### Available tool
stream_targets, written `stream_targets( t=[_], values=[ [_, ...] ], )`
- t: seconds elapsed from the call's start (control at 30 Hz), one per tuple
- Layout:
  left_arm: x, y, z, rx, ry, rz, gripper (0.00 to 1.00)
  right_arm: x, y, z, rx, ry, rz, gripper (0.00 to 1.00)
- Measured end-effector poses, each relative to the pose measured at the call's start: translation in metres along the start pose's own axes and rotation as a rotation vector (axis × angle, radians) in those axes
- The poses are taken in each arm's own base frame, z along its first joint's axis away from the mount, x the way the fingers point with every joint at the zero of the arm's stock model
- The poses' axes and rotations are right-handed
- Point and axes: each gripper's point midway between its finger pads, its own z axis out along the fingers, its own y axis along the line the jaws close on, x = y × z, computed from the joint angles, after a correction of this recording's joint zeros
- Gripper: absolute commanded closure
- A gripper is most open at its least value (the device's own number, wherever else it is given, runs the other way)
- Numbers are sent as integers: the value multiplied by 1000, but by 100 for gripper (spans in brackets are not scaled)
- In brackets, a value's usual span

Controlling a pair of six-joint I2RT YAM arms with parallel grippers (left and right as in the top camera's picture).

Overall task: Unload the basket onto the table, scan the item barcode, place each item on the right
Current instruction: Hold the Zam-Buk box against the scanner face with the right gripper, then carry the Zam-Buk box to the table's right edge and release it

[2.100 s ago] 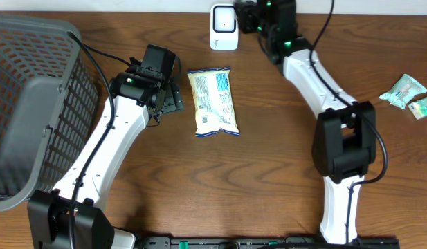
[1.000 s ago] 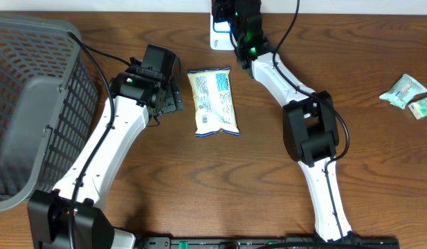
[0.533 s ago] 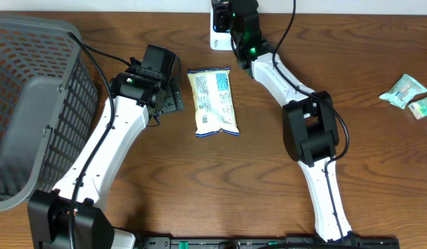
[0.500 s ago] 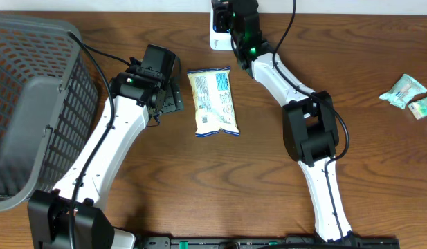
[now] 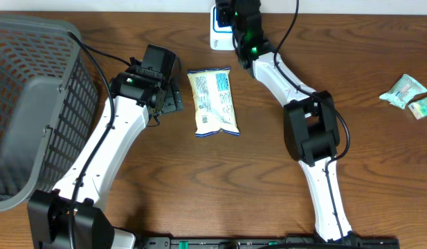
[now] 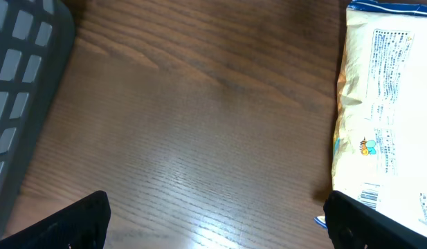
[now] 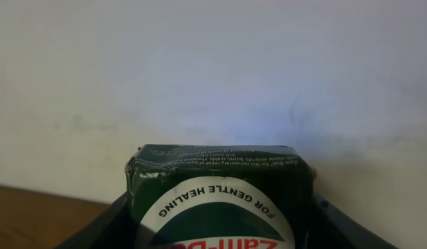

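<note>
I will use my right gripper to set the dark green box, now held between its shut jaws, down on the wood [image 5: 385, 79] beside the nearest greenish packet.
In the right wrist view a dark green box [image 7: 220, 185] with a round white label fills the space between my right gripper's [image 7: 220, 232] jaws, which are shut on its two sides. It faces a pale wall. Seen from overhead, my right gripper [image 5: 232, 14] hangs at the table's far edge over the white barcode scanner [image 5: 217, 36], partly covering it; the box itself cannot be made out there. My left gripper [image 5: 173, 101] rests low over the wood, open and holding nothing, its dark fingertips [image 6: 69, 225] wide apart, just left of a yellow snack packet [image 5: 213, 102].
A grey mesh basket [image 5: 26, 104] takes up the table's left side, and its wall [image 6: 19, 97] shows in the left wrist view. The snack packet [image 6: 389, 117] lies flat, print side up. Two small greenish packets [image 5: 405, 90] lie at the far right edge.
My right arm swung left along the far edge and came over the scanner with the green box; over the last second it barely moved. The left arm stayed still.
</note>
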Motion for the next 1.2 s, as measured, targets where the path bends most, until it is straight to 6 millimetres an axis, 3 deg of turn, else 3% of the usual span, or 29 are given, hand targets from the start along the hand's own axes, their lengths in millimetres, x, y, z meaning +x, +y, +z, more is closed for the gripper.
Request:
stream_targets(
  t=[0.17,0.27,0.37,0.63,0.9,1.07,1.2],
  values=[
    [0,0,0,0,0,0,2,-8,-7,1,7,-29,31,59],
    [0,0,0,0,0,0,2,-20,-7,1,0,-85,43,53],
    [0,0,0,0,0,0,2,-27,-6,1,-7,-131,34,53],
    [0,0,0,0,0,0,2,1,-6,8,0,-94,-3,56],
    [0,0,0,0,0,0,2,7,-7,9,5,-73,-15,58],
    [0,0,0,0,0,0,2,19,-25,5,73,28,-29,61],
    [0,0,0,0,0,0,2,5,-55,-9,153,116,-37,62]
  ],
)
